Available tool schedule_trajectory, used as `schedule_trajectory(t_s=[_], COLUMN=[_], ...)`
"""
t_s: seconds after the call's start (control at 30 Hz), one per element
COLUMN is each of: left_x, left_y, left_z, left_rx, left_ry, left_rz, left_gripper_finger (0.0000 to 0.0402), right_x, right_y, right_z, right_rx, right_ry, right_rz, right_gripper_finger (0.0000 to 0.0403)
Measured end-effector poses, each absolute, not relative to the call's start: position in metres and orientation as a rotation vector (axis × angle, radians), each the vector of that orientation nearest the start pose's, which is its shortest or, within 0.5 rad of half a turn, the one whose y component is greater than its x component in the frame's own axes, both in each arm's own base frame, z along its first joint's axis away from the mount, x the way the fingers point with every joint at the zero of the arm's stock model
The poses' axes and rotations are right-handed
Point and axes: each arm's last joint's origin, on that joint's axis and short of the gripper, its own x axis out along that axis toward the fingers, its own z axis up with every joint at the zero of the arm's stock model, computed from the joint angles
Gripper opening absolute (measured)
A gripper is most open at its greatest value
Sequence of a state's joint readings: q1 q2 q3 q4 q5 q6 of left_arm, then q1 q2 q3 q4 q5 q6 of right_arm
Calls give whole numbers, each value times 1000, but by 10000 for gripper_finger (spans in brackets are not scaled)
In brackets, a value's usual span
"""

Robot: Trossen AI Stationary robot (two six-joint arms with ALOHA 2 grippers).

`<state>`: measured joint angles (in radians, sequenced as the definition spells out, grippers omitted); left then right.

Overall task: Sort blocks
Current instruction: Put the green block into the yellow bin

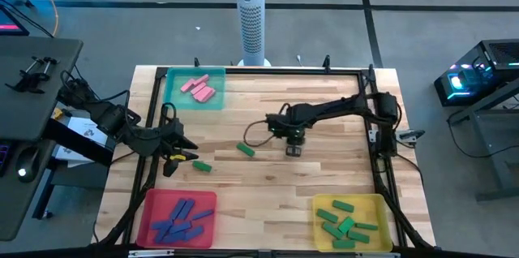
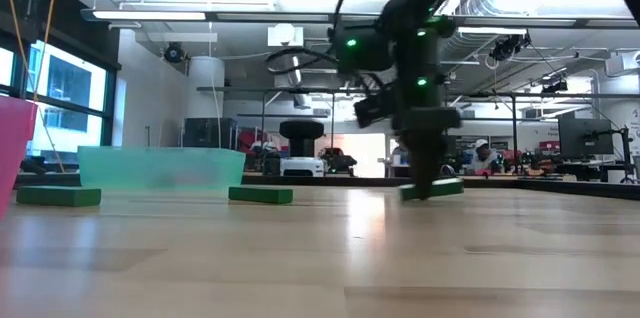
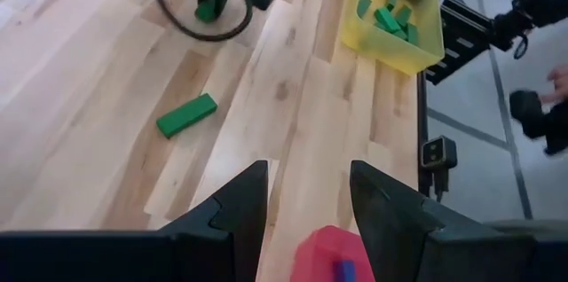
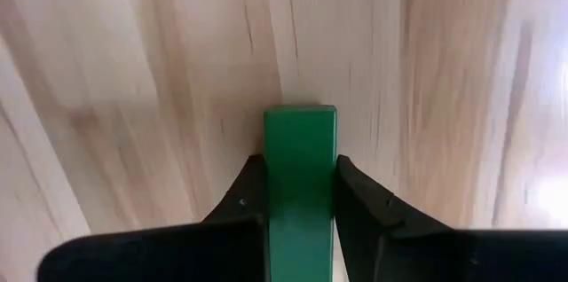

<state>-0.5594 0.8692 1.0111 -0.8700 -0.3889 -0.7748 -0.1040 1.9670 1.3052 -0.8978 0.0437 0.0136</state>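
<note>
Next, my right gripper releases the green block in the yellow tray, setting it on top of the clustered green blocks (image 1: 339, 229) that are there. The held block is now at mid-table.
My right gripper (image 1: 293, 149) points down at mid-table, shut on a green block (image 4: 300, 153) that shows at table height in the low view (image 2: 432, 190). Two more green blocks (image 1: 246, 150) (image 1: 203, 165) lie flat on the wood to its left. My left gripper (image 1: 183, 149) hovers open over the table's left side with nothing between its fingers (image 3: 306, 202). Pink blocks lie in the teal tray (image 1: 172, 96), blue ones in the red tray (image 1: 150, 209), green ones in the yellow tray (image 1: 324, 205). My right gripper pinches the green block's two long sides (image 4: 300, 184) between its two fingers, which come from above, pointing down. One end of the block (image 4: 300, 118) sticks out past the fingertips. The block sits low at the table's surface; whether it is lifted clear I cannot tell.
A white tower fan (image 1: 251, 15) stands behind the table's far edge. A black frame (image 1: 268, 70) runs around the tabletop. Cables loop beside the right arm (image 1: 255, 132). Bare wood lies between the red and yellow trays.
</note>
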Motion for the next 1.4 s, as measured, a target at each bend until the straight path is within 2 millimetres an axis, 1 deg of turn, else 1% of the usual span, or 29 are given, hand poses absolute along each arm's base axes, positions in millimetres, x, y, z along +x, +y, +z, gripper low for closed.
schedule_trajectory(t_s=[0.07, 0.1, 0.2, 0.33, 0.4, 0.5, 0.57, 0.63, 0.7, 0.83, 0.9, 0.97, 1.07, 1.17, 1.3, 1.4], left_x=[136, 136, 136, 135, 136, 136, 136, 136, 136, 137, 137, 137, 137, 137, 137, 137], left_y=[-73, -73, -75, -77, -77, -76, -75, -74, -74, -73, -73, -73, -73, -73, -73, -73], left_z=[336, 336, 336, 336, 336, 336, 336, 336, 336, 337, 337, 337, 337, 337, 337, 337], left_rx=[-418, -421, -424, -373, -344, -308, -278, -247, -219, -194, -192, -191, -191, -184, -176, -177], left_ry=[675, 681, 695, 691, 687, 677, 665, 652, 642, 633, 629, 628, 627, 628, 628, 628], left_rz=[77, 68, 44, 28, 27, 31, 45, 59, 72, 82, 90, 93, 93, 91, 89, 89], left_gripper_finger=[147, 147, 147, 147, 147, 147, 147, 147, 147, 147, 147, 147, 147, 147, 147, 147], right_x=[338, 328, 290, 240, 218, 193, 182, 171, 161, 151, 150, 153, 159, 167, 175, 179], right_y=[-31, -27, -8, 26, 44, 73, 93, 112, 133, 170, 183, 191, 197, 200, 201, 202], right_z=[150, 152, 160, 188, 208, 240, 258, 266, 267, 258, 248, 238, 224, 212, 198, 190], right_rx=[91, 121, 224, 399, 516, 698, 793, 864, 920, 982, 988, 1006, 1024, 1027, 986, 952], right_ry=[1558, 1559, 1554, 1457, 1382, 1231, 1128, 1102, 1133, 1205, 1241, 1263, 1302, 1361, 1469, 1498], right_rz=[-171, -200, -305, -420, -439, -392, -295, -209, -146, -104, -136, -188, -267, -306, -304, -310], right_gripper_finger=[49, 49, 49, 49, 49, 49, 49, 49, 49, 49, 54, 67, 89, 106, 114, 116])
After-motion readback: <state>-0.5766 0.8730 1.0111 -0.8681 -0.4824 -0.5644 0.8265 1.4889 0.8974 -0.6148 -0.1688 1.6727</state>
